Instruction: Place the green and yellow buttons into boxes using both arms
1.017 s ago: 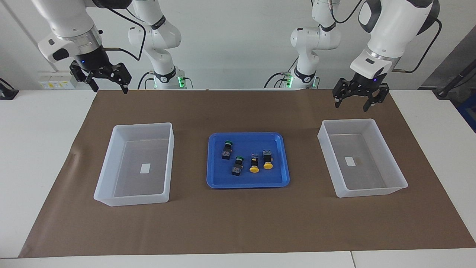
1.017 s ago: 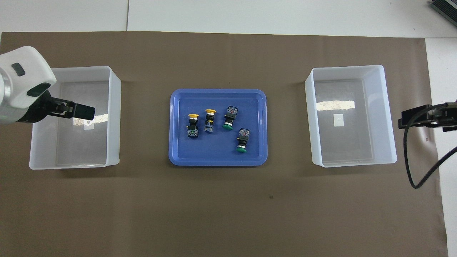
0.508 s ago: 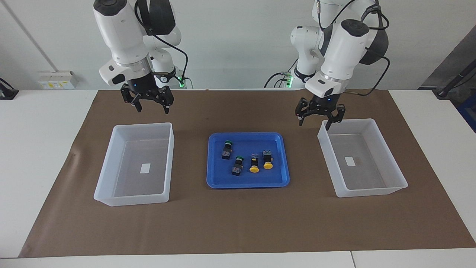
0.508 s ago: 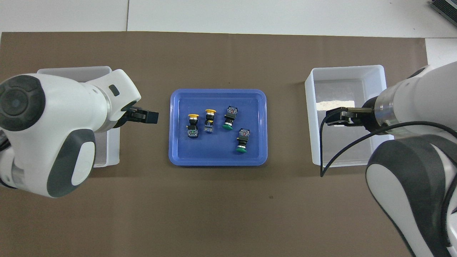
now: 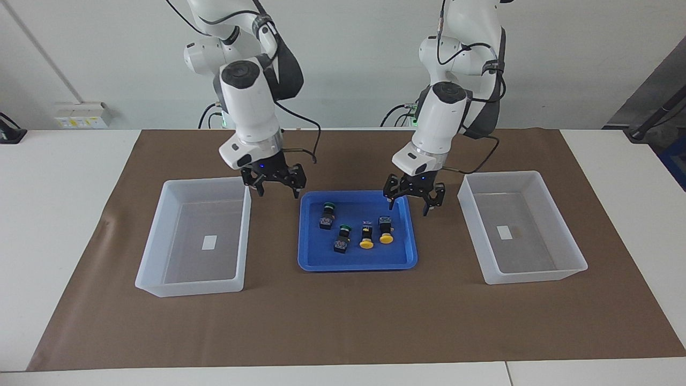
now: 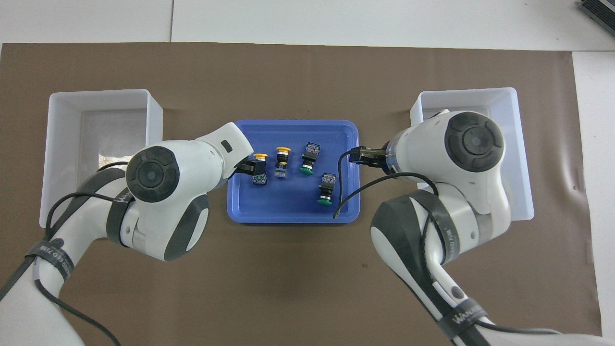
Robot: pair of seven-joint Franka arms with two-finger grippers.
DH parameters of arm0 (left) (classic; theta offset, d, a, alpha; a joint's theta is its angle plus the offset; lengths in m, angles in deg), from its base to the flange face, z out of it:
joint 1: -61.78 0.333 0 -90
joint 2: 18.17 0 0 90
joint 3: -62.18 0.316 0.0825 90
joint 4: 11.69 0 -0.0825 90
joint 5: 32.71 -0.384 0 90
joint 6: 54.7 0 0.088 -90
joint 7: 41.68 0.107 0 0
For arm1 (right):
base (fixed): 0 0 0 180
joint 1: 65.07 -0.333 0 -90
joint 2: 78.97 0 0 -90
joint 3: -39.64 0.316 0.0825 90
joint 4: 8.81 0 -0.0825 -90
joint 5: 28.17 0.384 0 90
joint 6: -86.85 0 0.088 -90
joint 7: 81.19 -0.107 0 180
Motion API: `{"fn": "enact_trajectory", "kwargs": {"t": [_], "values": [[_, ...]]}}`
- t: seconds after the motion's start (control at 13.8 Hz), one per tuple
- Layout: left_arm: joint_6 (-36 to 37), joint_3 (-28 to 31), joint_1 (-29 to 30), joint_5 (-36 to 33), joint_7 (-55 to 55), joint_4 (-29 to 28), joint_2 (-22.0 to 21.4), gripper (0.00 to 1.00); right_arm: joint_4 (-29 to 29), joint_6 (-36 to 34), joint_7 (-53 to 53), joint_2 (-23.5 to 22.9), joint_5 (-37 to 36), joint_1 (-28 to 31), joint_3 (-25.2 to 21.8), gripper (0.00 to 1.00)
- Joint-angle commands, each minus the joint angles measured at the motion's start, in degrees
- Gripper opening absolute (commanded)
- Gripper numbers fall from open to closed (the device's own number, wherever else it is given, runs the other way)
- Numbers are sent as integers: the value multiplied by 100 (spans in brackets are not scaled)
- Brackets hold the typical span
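My left gripper will close on the black middle of the yellow button [image 6: 261,166] that lies farther from the green buttons, between its cap and its other end.
Two green buttons [image 5: 326,214] [image 5: 342,238] and two yellow buttons [image 5: 366,237] [image 5: 385,230] lie on their sides in the blue tray [image 5: 356,265]. In the overhead view the yellow ones [image 6: 259,166] [image 6: 282,161] lie toward the left arm's end, the green ones [image 6: 307,161] [image 6: 326,190] toward the right arm's end. My left gripper [image 5: 408,209] is open over the tray's edge at the left arm's end. My right gripper [image 5: 280,194] is open over the tray's edge at the other end. Both white boxes [image 5: 206,182] [image 5: 504,176] hold only a label.
A brown mat [image 5: 343,321] covers the table under the tray and boxes. One box [image 6: 101,93] stands toward the left arm's end, the other [image 6: 466,91] toward the right arm's end, the tray [image 6: 293,218] between them. Both arms' bodies cover parts of the boxes in the overhead view.
Both grippers have swung inward and come down, from over the boxes' ends to the two ends of the blue tray. The buttons have not moved.
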Motion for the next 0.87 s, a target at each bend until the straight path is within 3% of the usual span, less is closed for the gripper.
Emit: {"fn": "enact_trajectory", "kwargs": {"t": [0.0, 0.22, 0.29, 0.44, 0.58, 0.8], "values": [[-613, 99, -316, -49, -315, -87, 415, 100, 49, 537, -139, -377, 90, -70, -18, 100], [-1096, 90, -325, -49, -411, -95, 811, 98, -12, 847, -290, -606, 98, -343, -18, 100], [-1141, 90, -299, -49, -429, -96, 838, 86, -74, 873, -211, -598, 98, -343, -18, 100], [-1168, 99, -229, -49, -420, -104, 838, 76, -170, 1092, -219, -668, 90, -369, -9, 100], [-1177, 99, -211, -49, -438, -227, 829, 69, -311, 1172, -149, -694, 90, -449, -18, 100], [-1291, 99, -202, -49, -429, -333, 812, 66, -329, 1365, -175, -809, 90, -597, -18, 100]]}}
